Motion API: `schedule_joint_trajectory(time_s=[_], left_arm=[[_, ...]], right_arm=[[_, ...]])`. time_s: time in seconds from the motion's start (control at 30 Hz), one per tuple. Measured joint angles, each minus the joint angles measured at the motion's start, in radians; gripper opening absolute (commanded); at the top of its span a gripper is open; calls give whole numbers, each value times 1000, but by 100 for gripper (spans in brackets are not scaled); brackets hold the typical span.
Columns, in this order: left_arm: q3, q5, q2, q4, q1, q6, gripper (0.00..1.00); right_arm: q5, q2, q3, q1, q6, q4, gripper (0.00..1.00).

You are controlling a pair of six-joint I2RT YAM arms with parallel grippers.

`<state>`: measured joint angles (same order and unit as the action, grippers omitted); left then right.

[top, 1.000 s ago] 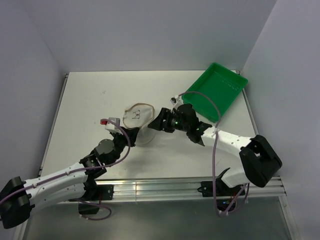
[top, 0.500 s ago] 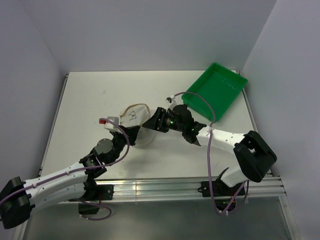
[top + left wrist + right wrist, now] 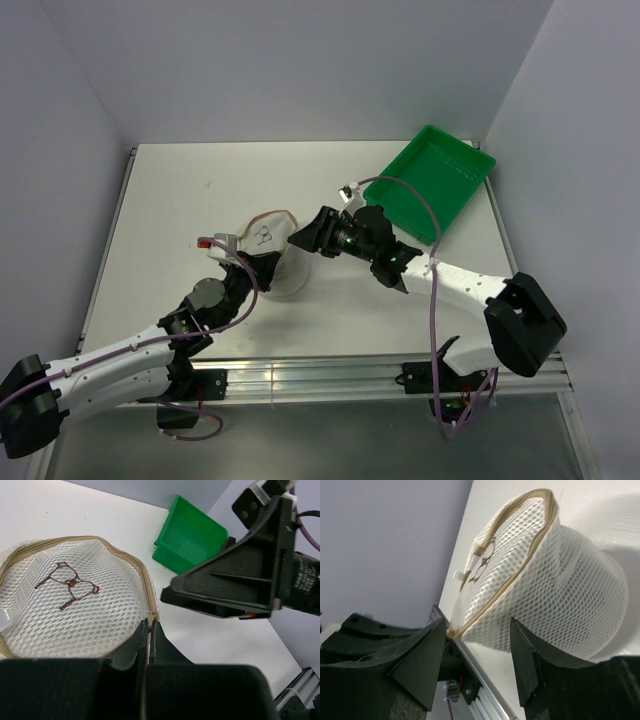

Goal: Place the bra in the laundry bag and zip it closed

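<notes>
The bag's mesh side is under the middle of my right gripper's fingers, next to the bag's tan rim, so next I move them over and pinch the tan rim (image 3: 497, 594).
The laundry bag (image 3: 268, 238) is a white mesh drum with tan zipped rims, standing on the table's middle. It fills the left wrist view (image 3: 65, 610) and the right wrist view (image 3: 560, 590). My left gripper (image 3: 262, 263) is shut on the bag's tan rim at its near edge (image 3: 150, 624). My right gripper (image 3: 303, 238) is open and empty, close to the bag's right side, with its jaws on either side of the bag's tan top rim. The bra does not show in any view.
A green plastic tray (image 3: 440, 170) sits tilted at the back right; it also shows in the left wrist view (image 3: 192, 535). The right gripper's body (image 3: 225, 595) hangs well above the table just right of the bag.
My right gripper has moved left, closer to the bag. The bag's top has shifted slightly toward the near left. My left gripper keeps its hold on the rim.
</notes>
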<state>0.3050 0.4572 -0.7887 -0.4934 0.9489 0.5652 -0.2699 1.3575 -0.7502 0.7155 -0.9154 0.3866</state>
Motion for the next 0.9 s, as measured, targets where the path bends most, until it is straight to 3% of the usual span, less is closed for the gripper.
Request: schedule_joint_trajectory(time_s=[0.17,0.2,0.3,0.53,0.9], left_arm=[[0,-9,0,0,0,0,0],[0,-9,-1,0,0,0,0],[0,-8,-4,5,0,0,0],[-2,37,23,83,2,-13,0],[-40,177,283,328,9,4,0]], right_arm=[[32,95,-76,0,11,-42,47],[35,113,-86,0,10,-41,31],[31,141,-90,0,0,-35,2],[-11,159,-108,-29,5,-39,0],[-219,295,-246,-108,63,-74,0]])
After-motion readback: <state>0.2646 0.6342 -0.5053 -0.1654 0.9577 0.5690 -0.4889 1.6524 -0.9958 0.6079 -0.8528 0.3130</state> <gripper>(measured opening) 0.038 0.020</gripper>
